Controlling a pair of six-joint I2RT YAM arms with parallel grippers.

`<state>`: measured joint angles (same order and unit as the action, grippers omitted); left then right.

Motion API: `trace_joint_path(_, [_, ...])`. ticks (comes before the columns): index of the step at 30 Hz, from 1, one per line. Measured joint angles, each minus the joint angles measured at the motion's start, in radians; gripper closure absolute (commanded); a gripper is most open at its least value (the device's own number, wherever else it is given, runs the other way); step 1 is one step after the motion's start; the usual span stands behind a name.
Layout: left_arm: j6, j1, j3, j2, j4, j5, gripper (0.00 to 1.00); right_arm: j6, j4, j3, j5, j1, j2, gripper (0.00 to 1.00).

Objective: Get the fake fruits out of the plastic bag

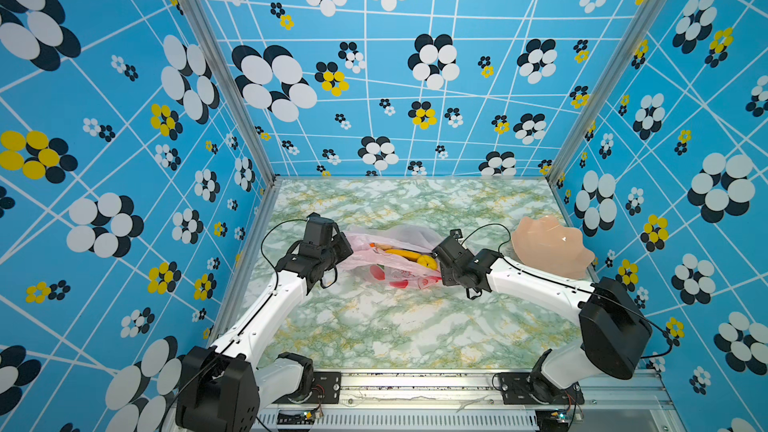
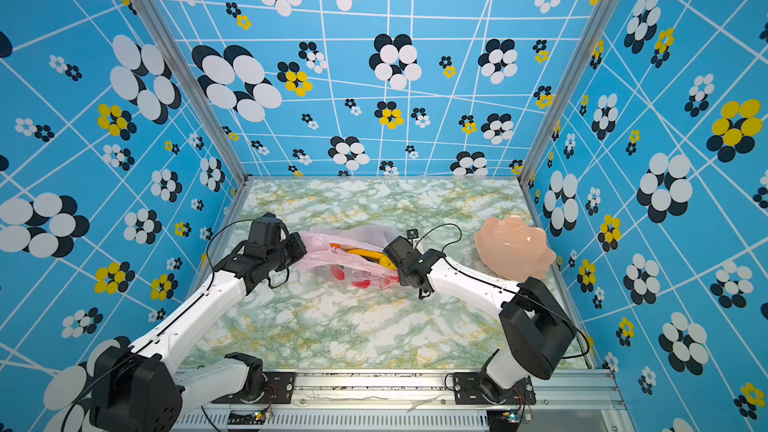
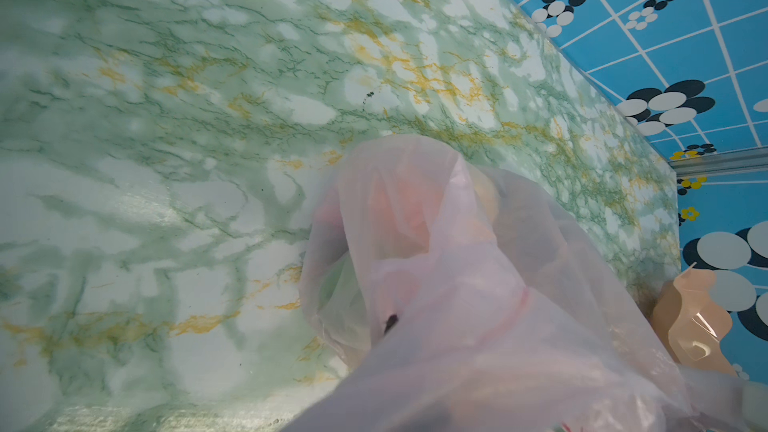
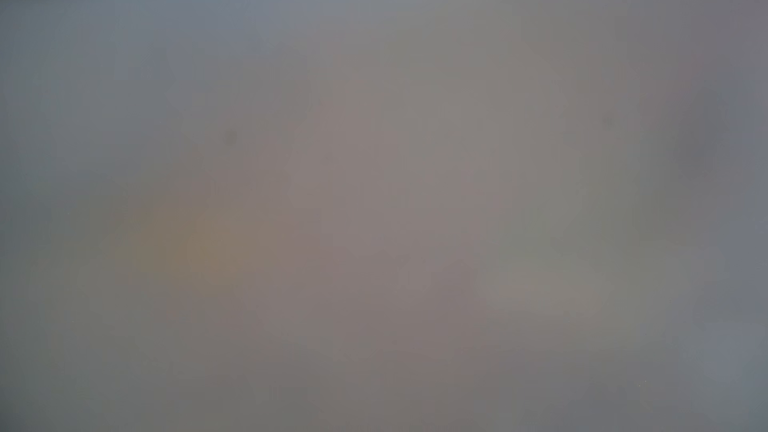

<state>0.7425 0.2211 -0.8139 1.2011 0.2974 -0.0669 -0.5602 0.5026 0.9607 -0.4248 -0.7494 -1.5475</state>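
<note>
The opening of the plastic bag droops into a narrow slit above the banana, so I need to grab its near rim (image 1: 358, 266) with my left gripper while my right gripper raises the other end.
The pink plastic bag (image 1: 390, 274) lies on its side mid-table, its mouth facing up. Through the opening show fake fruits: a long yellow banana (image 1: 401, 253), a yellow ribbed fruit (image 1: 427, 261) and a bit of orange (image 1: 372, 245). My left gripper (image 1: 348, 249) is shut on the bag's left end; in the left wrist view the bag film (image 3: 457, 284) drapes over the jaws and hides them. My right gripper (image 1: 435, 252) reaches into the bag's right side beside the ribbed fruit (image 2: 384, 261). Its fingertips are hidden, and the right wrist view is a grey-brown blur.
A peach scalloped bowl (image 1: 552, 249) stands at the right, behind my right forearm, close to the right wall; it also shows as the bowl (image 3: 690, 317). Blue patterned walls close in the marble-print table (image 1: 374, 326) on three sides.
</note>
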Motion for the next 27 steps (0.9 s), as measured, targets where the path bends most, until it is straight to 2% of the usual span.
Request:
trace_joint_path(4, [-0.024, -0.075, 0.009, 0.091, -0.035, -0.039, 1.0, 0.0, -0.101, -0.046, 0.092, 0.061, 0.0, 0.34])
trace_joint_path(8, [-0.055, -0.078, -0.021, 0.165, -0.031, -0.051, 1.0, 0.021, -0.135, -0.045, 0.121, 0.067, 0.006, 0.2])
trace_joint_path(9, [-0.064, -0.064, -0.038, 0.174, -0.024, -0.048, 0.96, 0.03, -0.133, -0.045, 0.12, 0.064, 0.015, 0.17])
trace_joint_path(11, [-0.087, -0.019, -0.079, 0.177, -0.013, -0.034, 0.75, 0.048, -0.127, -0.04, 0.114, 0.058, 0.039, 0.11])
trace_joint_path(13, [-0.095, 0.024, -0.115, 0.175, -0.01, -0.018, 0.61, 0.068, -0.117, -0.018, 0.103, 0.051, 0.053, 0.08])
trace_joint_path(17, [-0.101, 0.087, -0.151, 0.168, 0.028, 0.04, 0.4, 0.118, -0.098, 0.086, 0.065, 0.05, 0.013, 0.03])
trace_joint_path(20, [-0.101, 0.119, -0.151, 0.156, 0.078, 0.087, 0.3, 0.156, -0.092, 0.155, 0.04, 0.05, -0.041, 0.01])
trace_joint_path(24, [-0.098, 0.161, -0.151, 0.143, 0.123, 0.128, 0.22, 0.199, -0.083, 0.212, 0.019, 0.045, -0.106, 0.01])
trace_joint_path(27, [-0.099, 0.184, -0.154, 0.16, 0.147, 0.14, 0.19, 0.219, -0.072, 0.232, 0.005, 0.043, -0.14, 0.08])
